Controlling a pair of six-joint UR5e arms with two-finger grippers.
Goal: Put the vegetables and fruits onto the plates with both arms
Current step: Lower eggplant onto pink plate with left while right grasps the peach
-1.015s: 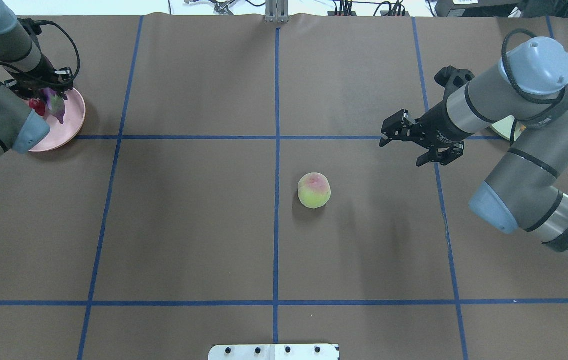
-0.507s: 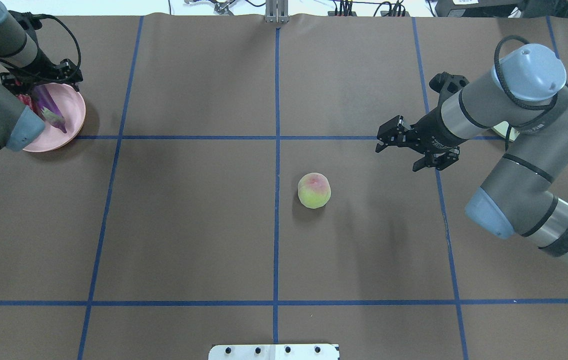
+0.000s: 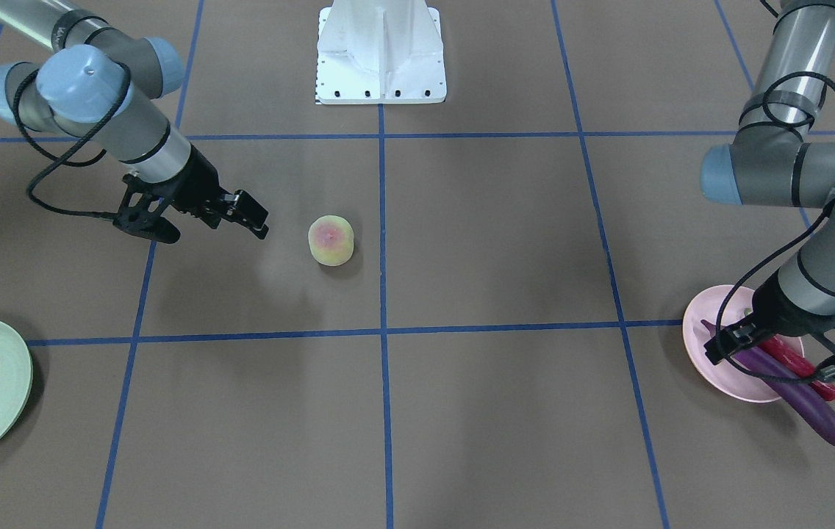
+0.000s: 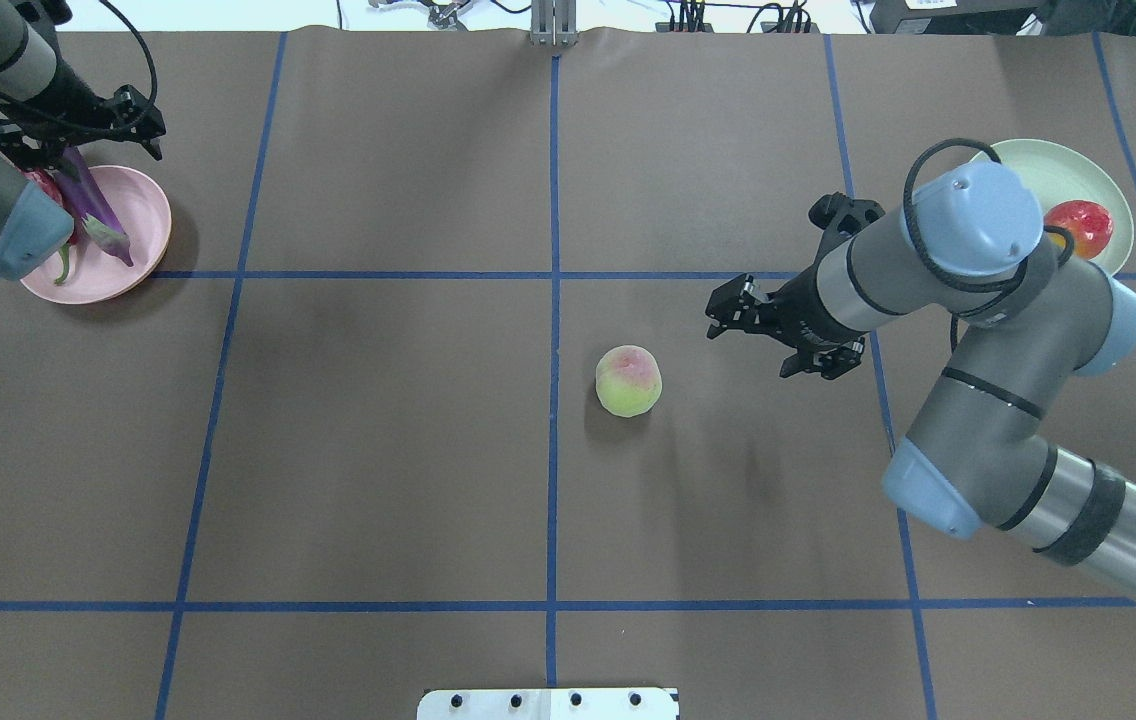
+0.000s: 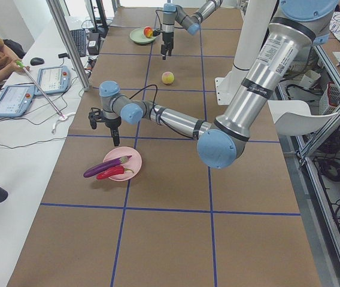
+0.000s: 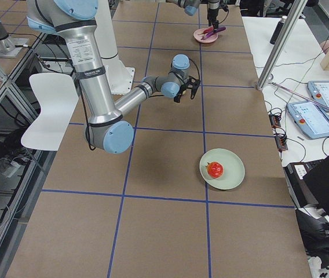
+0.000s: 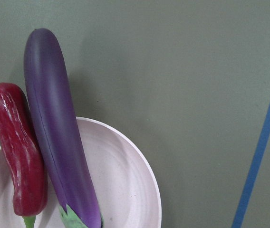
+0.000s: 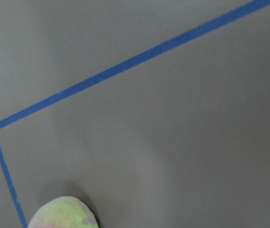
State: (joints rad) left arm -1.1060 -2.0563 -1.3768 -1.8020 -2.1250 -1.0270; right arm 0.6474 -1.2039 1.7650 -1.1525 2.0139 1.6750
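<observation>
The yellow-green fruit still lies off the plates, so my right gripper goes to it next and closes around the fruit's sides (image 3: pixel 332 235) (image 8: pixel 64 216) from above.
The purple eggplant (image 4: pixel 93 205) and the red chili pepper (image 4: pixel 46 185) lie side by side on the pink plate (image 4: pixel 133 215). The eggplant (image 7: pixel 59 137) overhangs the rim. My left gripper (image 4: pixel 78 135) hangs open and empty above them. The yellow-green fruit (image 4: pixel 628 380) sits on the table near the middle. My right gripper (image 4: pixel 756 345) is open and empty, a little to its right and above the table. The red-orange fruit (image 4: pixel 1078 225) lies on the mint green plate (image 4: pixel 1058 170) at the far right.
Blue tape lines (image 4: pixel 553 300) divide the brown table into squares. The white base block (image 3: pixel 381 51) stands at the robot's edge. My right arm's elbow (image 4: pixel 978 215) covers part of the green plate.
My left gripper let go of the eggplant, which now lies on the pink plate, and drew back. My right arm swung left toward the yellow-green fruit, uncovering the green plate.
</observation>
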